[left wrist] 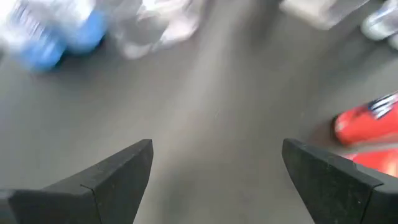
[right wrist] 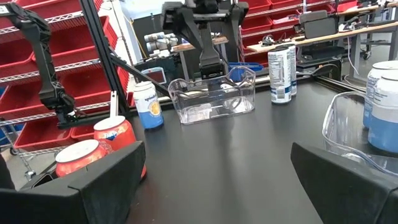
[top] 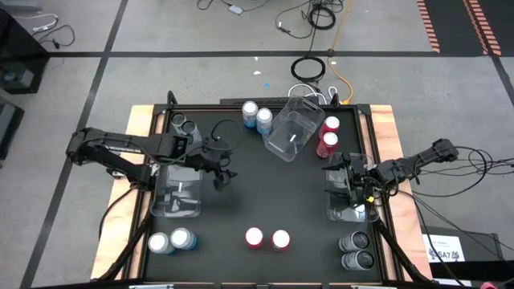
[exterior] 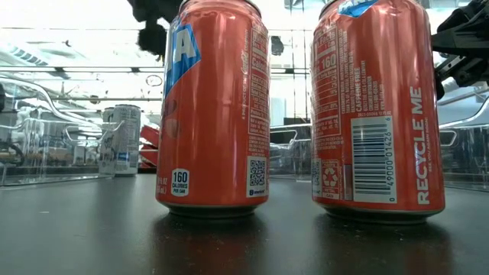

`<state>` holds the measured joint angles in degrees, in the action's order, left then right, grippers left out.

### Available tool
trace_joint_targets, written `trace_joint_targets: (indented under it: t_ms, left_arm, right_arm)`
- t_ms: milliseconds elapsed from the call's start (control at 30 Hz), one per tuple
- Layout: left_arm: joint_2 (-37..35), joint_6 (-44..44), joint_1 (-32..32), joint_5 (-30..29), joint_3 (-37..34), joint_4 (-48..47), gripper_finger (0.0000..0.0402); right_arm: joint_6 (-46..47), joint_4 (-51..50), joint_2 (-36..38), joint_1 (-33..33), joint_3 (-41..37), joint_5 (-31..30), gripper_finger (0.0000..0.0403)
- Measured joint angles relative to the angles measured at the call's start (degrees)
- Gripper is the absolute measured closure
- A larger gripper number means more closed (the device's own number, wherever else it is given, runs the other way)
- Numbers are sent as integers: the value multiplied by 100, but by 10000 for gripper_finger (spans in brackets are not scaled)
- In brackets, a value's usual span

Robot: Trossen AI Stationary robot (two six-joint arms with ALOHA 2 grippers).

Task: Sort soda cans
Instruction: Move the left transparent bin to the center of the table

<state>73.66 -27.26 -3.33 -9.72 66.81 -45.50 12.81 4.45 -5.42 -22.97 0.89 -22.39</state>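
Note:
I should next move my left gripper to the clear bin beside the near light blue cans and grab the bin's rim (top: pixel 201 181) facing the table's middle.
Soda cans stand upright in pairs on the black table: silver ones (top: pixel 181 125) far left, light blue (top: pixel 257 116) far middle, red (top: pixel 328 135) far right, light blue (top: pixel 170 240) near left, red (top: pixel 267 238) near middle, silver (top: pixel 354 250) near right. The near red pair (exterior: pixel 212 107) fills the low view. My left gripper (top: pixel 224 174) (left wrist: pixel 217 149) hangs open over bare table, right of the left clear bin (top: pixel 177 193), with nothing between its fingers. My right gripper (top: pixel 332 180) (right wrist: pixel 217 149) stands open and level at the right bin (top: pixel 353 205).
A third clear bin (top: pixel 289 128) lies tilted at the far middle, between the light blue and red cans. The middle of the table (top: pixel 265 189) is bare. The table has wooden side rims (top: pixel 141 120). Cables lie on the floor beyond the far edge.

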Motion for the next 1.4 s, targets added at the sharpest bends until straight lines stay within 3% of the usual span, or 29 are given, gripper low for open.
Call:
trace_joint_targets:
  t_ms: [200,333,533,800,1200,1400]
  left_arm:
    - [-404,-1174,2,-1051,-13,-2033,36]
    - [-723,-1815,-3,-1071,-306,-2492,36]
    - [-1242,-2727,-17,-458,-1272,-2466,36]
    - [-1391,-3507,-18,91,-2030,-1331,36]
    - [-323,-4000,-17,276,-2216,-823,39]
    - [341,-4299,-7,419,-2216,-554,98]
  right_arm:
    - [1,0,-1,1,0,2,7]
    - [0,0,-1,1,0,0,7]
    - [0,0,-1,-1,0,1,7]
    - [0,0,-1,1,0,0,7]
    - [-1,0,-1,-1,-1,1,7]
    - [0,0,0,1,0,1,7]
